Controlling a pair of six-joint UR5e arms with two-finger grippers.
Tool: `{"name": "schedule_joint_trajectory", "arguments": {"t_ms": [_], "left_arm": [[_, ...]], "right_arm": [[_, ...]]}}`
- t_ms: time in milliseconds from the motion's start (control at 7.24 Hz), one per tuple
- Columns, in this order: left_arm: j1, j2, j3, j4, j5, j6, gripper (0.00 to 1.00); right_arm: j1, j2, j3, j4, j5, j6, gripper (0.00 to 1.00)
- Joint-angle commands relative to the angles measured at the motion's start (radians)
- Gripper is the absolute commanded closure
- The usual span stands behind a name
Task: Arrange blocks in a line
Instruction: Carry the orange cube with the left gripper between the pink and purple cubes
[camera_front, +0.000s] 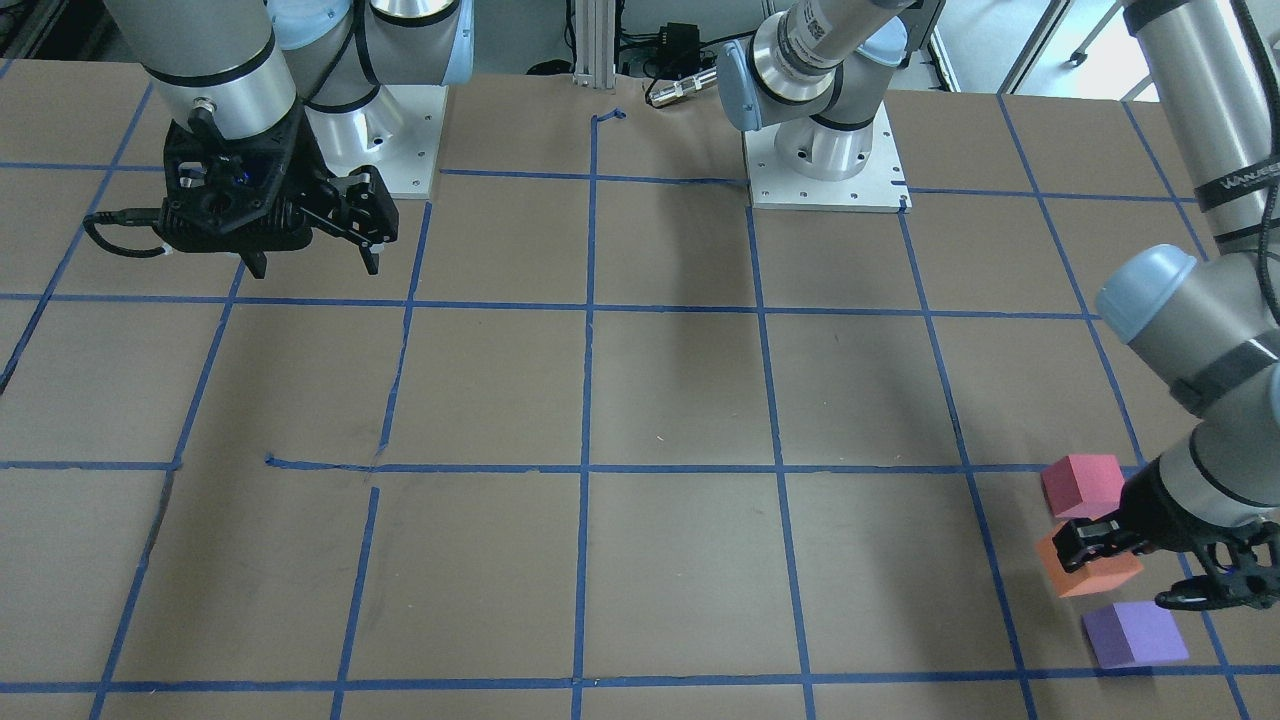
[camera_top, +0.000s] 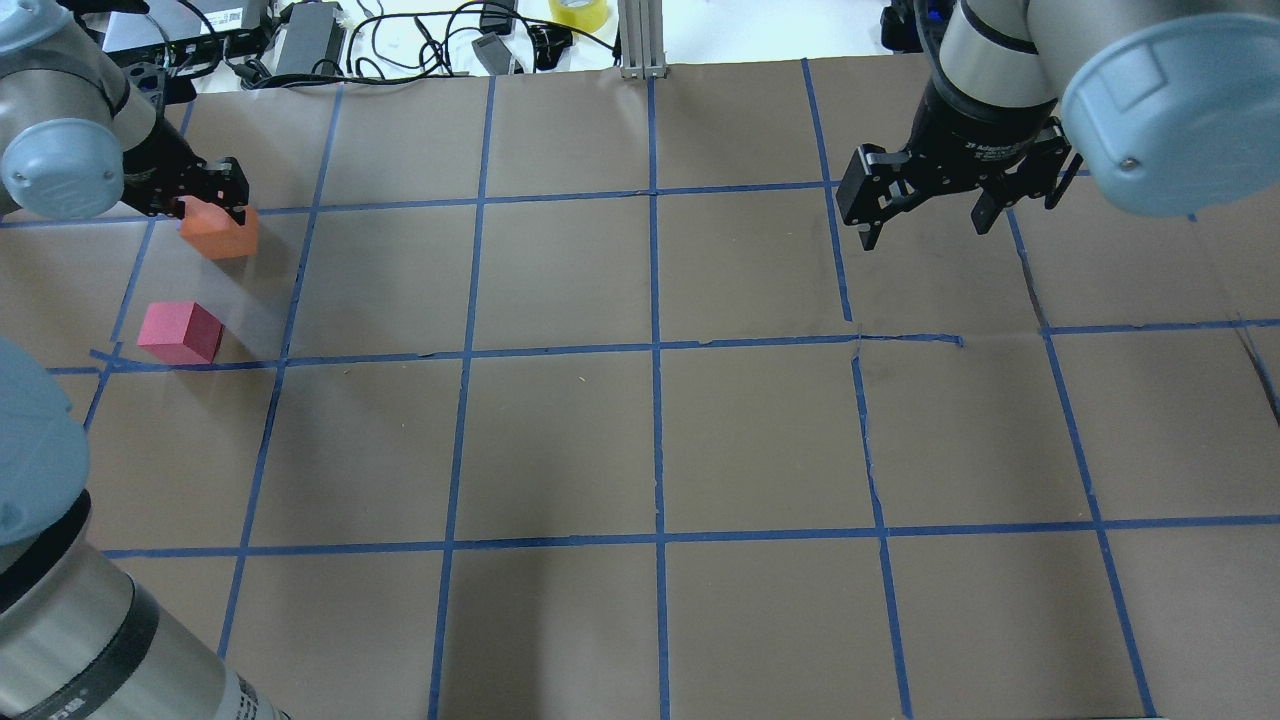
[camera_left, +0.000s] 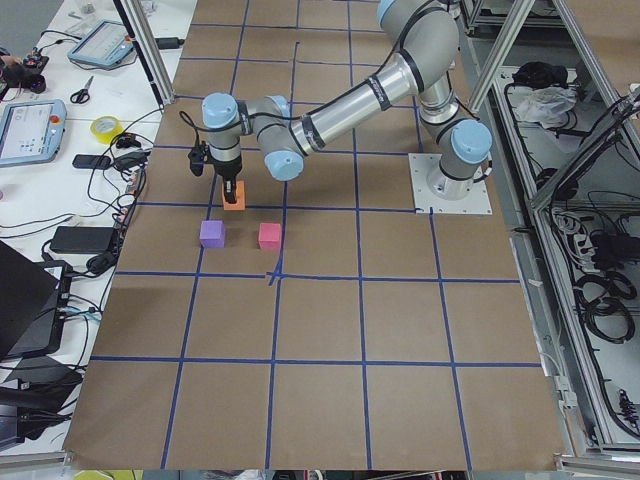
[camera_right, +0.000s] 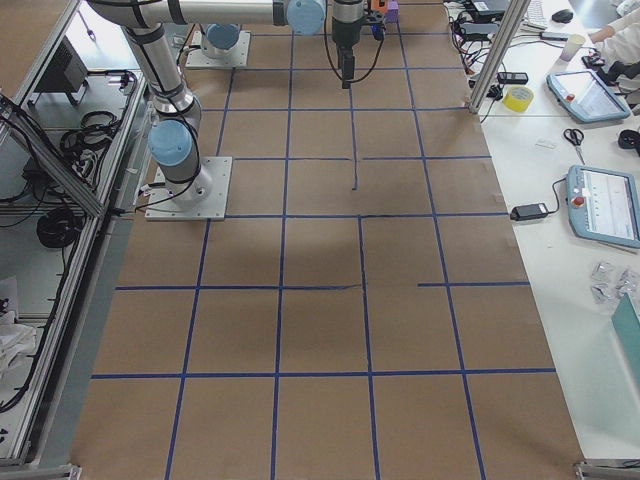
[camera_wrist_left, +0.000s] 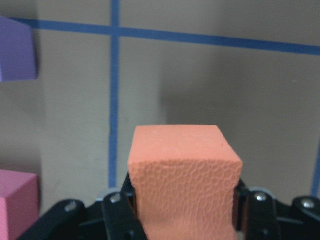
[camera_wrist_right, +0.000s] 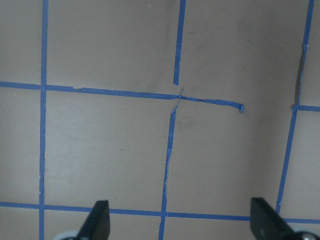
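Note:
I will release the orange block from my left gripper on the table (camera_front: 1105, 559) (camera_wrist_left: 17, 129) between the pinkish-red block and the purple block.
My left gripper (camera_front: 1125, 572) is shut on the orange block (camera_front: 1090, 575), holding it low at the table's far left corner. The wrist view shows the orange block (camera_wrist_left: 182, 175) clamped between both fingers. The pinkish-red block (camera_front: 1083, 484) lies on the table just beside it toward the robot. The purple block (camera_front: 1135, 634) lies just beyond it, toward the far table edge. In the overhead view the orange block (camera_top: 220, 235) and the pinkish-red block (camera_top: 180, 333) show, and the purple one is hidden behind the arm. My right gripper (camera_front: 315, 260) is open and empty, hovering above the table far from the blocks.
The brown table (camera_top: 650, 440) carries a grid of blue tape lines. Both arm bases (camera_front: 825, 170) stand at the robot's side. Cables, a tape roll (camera_top: 578, 12) and devices lie beyond the far table edge.

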Motion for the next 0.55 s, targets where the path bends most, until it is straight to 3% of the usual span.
{"name": "schedule_joint_trajectory", "arguments": {"t_ms": [0, 414], "left_arm": [[0.065, -0.046, 0.049, 0.004, -0.026, 0.106, 1.0], [0.068, -0.062, 0.048, 0.0, -0.016, 0.122, 1.0]], "right_arm": [[0.0, 0.0, 0.0, 0.0, -0.002, -0.001, 0.0], [0.0, 0.0, 0.0, -0.004, -0.002, -0.001, 0.0]]}}
